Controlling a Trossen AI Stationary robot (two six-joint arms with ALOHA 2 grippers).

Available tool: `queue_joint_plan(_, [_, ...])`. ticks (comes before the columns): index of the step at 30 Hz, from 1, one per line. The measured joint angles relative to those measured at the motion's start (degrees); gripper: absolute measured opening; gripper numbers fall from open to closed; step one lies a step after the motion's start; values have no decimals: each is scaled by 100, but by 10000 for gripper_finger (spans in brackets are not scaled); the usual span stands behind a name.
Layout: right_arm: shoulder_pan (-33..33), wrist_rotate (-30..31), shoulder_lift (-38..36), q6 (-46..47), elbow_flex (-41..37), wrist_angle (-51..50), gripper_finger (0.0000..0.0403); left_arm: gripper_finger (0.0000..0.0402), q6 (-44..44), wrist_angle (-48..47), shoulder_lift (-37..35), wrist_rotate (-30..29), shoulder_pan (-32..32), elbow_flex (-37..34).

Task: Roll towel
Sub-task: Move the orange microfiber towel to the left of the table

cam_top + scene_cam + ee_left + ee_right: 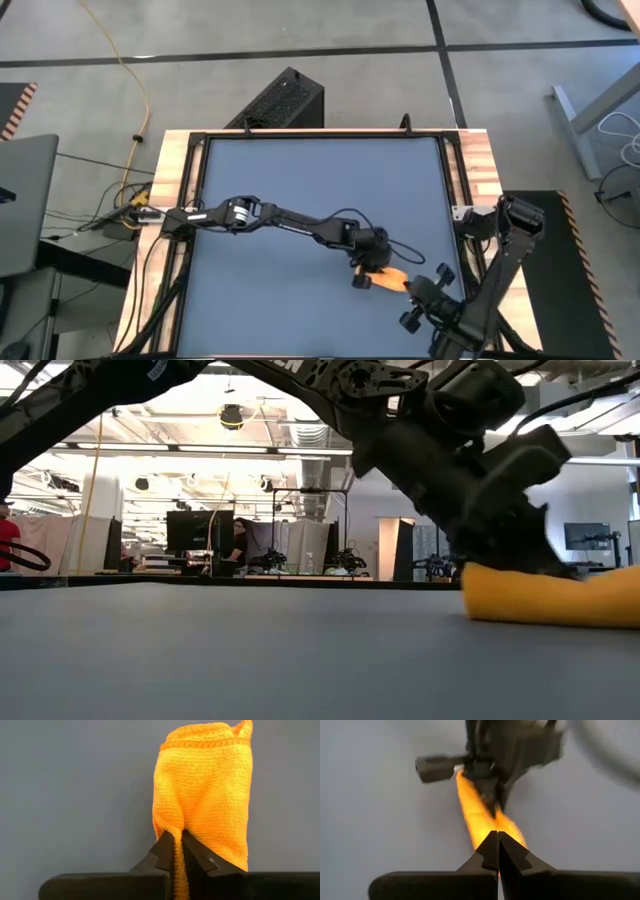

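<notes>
I need to let go of the yellow towel with my left gripper on the bare dark blue tabletop [267, 252] near the base of its own arm.
The yellow towel [393, 279] lies on the dark blue tabletop [300, 190] near its front right corner, as a narrow rolled-up bundle. It also shows in the low view [550, 598] and the left wrist view [205, 795]. My left gripper [362, 275] is shut on its left end. My right gripper [412, 290] is shut on nothing, near its right end. In the right wrist view the towel [475, 810] runs from my right fingers to the left gripper beyond. My left gripper pinches a bunched fold at the towel's near end [172, 832] between its two fingers. The fingers lie along the roll. The roll stretches away from the fingers and rests on the table. My right gripper is shut on nothing by the towel's opposite end [506, 826], coming from the table's right side along the roll. The towel lies low on the table between the two grippers.
The table has a wooden frame [478, 170] with dark rails around the blue top. Most of the blue top to the left and far side is bare. The right arm's base [515, 225] stands at the right edge. Cables and a black box [285, 100] lie on the floor beyond.
</notes>
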Motion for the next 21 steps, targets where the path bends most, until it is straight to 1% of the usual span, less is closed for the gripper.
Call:
queue_joint_plan(3, [208, 443, -76, 271, 176, -593, 20, 3, -76, -431, -171, 63, 52, -19])
queue_joint_plan(7, [362, 978, -273, 627, 159, -916, 19, 2, -63, -1296, -503, 23, 111, -35])
queue_joint_plan(10, [391, 1347, -379, 674, 159, -969, 19, 1, 70, -2215, -791, -332, 108, -38])
queue_joint_plan(12, [379, 1544, -418, 636, 159, -977, 19, 1, 88, -2638, -976, -481, 73, -161])
queue_joint_plan(14, [348, 1643, -425, 634, 161, -1007, 19, 1, 19, -2918, -1234, -494, 16, -496])
queue_joint_plan(16, [348, 1794, -425, 541, 158, -1006, 19, 0, -216, -2840, -1603, -566, -73, -1001])
queue_joint_plan(19, [348, 2010, -425, 396, 156, -1011, 18, 0, -666, -2483, -2403, -941, -223, -2064])
queue_joint_plan(21, [341, 2169, -458, 213, 156, -1007, 18, 0, -1218, -2025, -3062, -1226, -301, -2978])
